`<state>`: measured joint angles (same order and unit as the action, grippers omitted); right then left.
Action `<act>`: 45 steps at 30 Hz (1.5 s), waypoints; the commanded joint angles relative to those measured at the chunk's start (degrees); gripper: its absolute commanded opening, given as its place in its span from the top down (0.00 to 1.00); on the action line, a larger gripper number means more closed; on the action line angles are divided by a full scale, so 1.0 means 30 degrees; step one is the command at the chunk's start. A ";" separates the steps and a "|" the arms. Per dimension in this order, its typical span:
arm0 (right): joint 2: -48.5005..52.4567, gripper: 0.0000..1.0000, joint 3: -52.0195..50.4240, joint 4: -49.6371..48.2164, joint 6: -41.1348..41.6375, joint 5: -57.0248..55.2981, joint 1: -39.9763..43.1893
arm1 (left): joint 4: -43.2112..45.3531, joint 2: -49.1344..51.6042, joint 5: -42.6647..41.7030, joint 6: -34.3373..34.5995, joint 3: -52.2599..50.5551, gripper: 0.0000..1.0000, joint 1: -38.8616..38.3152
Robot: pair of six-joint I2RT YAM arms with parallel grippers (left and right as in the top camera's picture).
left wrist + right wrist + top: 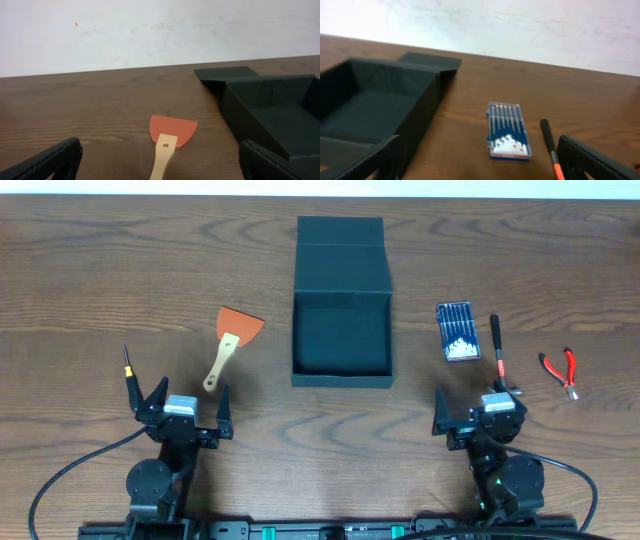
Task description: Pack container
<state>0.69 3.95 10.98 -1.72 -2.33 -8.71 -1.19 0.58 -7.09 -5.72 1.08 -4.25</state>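
Observation:
The long sides of the case of small screwdrivers will be held by my right gripper as it closes across the middle of the blue case (459,333) (508,131).
The dark teal-grey container (341,290) sits open at the table's middle, its lid flap lying back behind it; it is empty. It shows in the left wrist view (270,110) and the right wrist view (375,110). An orange scraper with a wooden handle (232,340) (170,137) lies left of it. A blue case of small screwdrivers (456,332) (508,131), a black and orange hammer (497,348) (550,147) and red pliers (560,371) lie right of it. My left gripper (188,412) (160,165) and right gripper (478,412) (480,162) are open and empty near the front edge.
A thin black screwdriver with a yellow band (128,375) lies at the far left beside my left gripper. The wooden table (90,280) extends to a pale wall behind.

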 commanded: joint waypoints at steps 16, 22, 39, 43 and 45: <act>1.5023 0.01 1.6772 1.0455 0.2251 0.2936 0.3016 | -1.1387 0.9173 0.3315 0.3599 1.1489 0.02 -0.0058; 2.4771 0.01 2.8399 2.0232 0.1100 0.2914 0.4874 | -1.1744 1.2735 0.2943 0.3585 1.3362 0.02 -0.0058; 3.7208 0.01 3.5314 2.3037 -0.2761 0.0423 0.4728 | -1.2415 1.3384 0.2878 0.3585 1.3471 0.02 -0.0058; 3.9430 0.01 3.5306 2.2323 -0.3206 0.0117 0.4029 | -1.2590 1.3384 0.2885 0.3585 1.3471 0.02 -0.0058; 4.0362 0.01 3.5306 2.1835 -0.3330 0.0029 0.3650 | -1.2655 1.3384 0.2885 0.3585 1.3471 0.01 -0.0058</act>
<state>119.02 109.03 77.28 -9.10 -1.15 4.27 -38.83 40.82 1.32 4.51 40.14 -4.29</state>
